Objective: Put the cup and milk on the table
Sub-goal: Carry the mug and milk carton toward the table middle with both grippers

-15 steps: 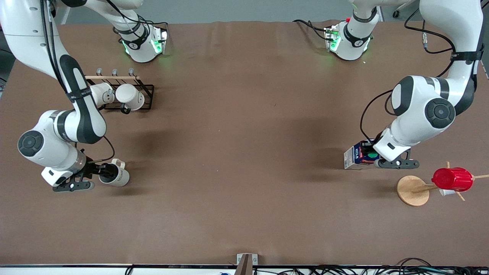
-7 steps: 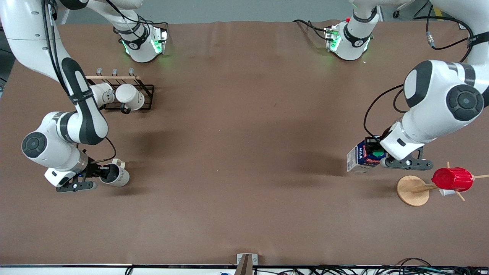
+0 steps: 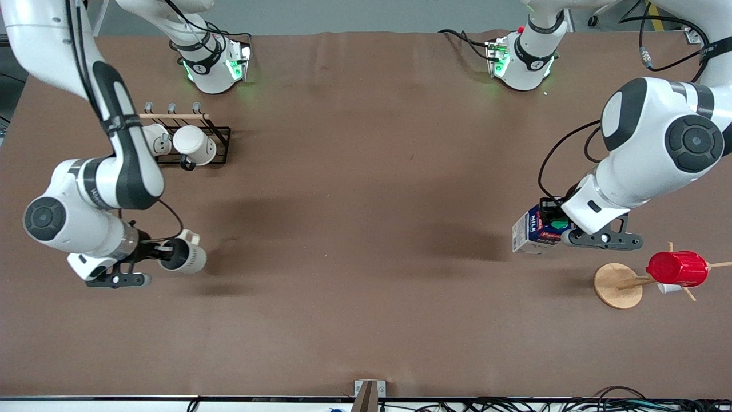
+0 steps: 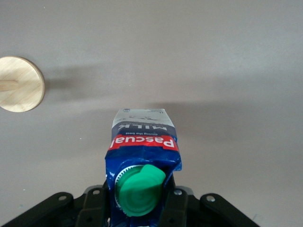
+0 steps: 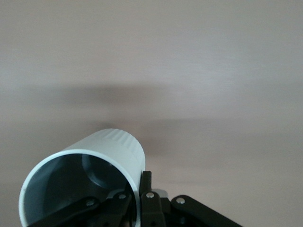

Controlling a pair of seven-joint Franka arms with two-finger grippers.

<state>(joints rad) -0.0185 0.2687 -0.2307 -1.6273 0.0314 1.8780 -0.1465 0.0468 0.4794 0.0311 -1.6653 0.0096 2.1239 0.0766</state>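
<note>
My right gripper is to set the cream cup down on the brown table's bare middle (image 3: 370, 225), between the wire rack and the mug tree.
My right gripper (image 3: 162, 252) is shut on the rim of the cream cup (image 3: 184, 257) and holds it tilted above the brown table (image 3: 354, 229) at the right arm's end. In the right wrist view the cup's grey inside (image 5: 90, 175) shows, with one finger (image 5: 147, 191) outside the wall. My left gripper (image 3: 557, 224) is shut on the top of the dark-blue milk carton (image 3: 532, 229) and holds it over the table at the left arm's end. The left wrist view shows its green cap (image 4: 139, 189) and red label between my fingers.
A black wire rack (image 3: 220, 140) with two white mugs (image 3: 194, 144) stands farther from the camera than the cup. A wooden mug tree (image 3: 617, 284) carries a red ribbed cup (image 3: 677, 268) beside the milk, nearer the camera.
The right gripper has moved with the cup a little toward the table's middle and risen. The left gripper has shifted the milk slightly toward the middle and away from the mug tree.
</note>
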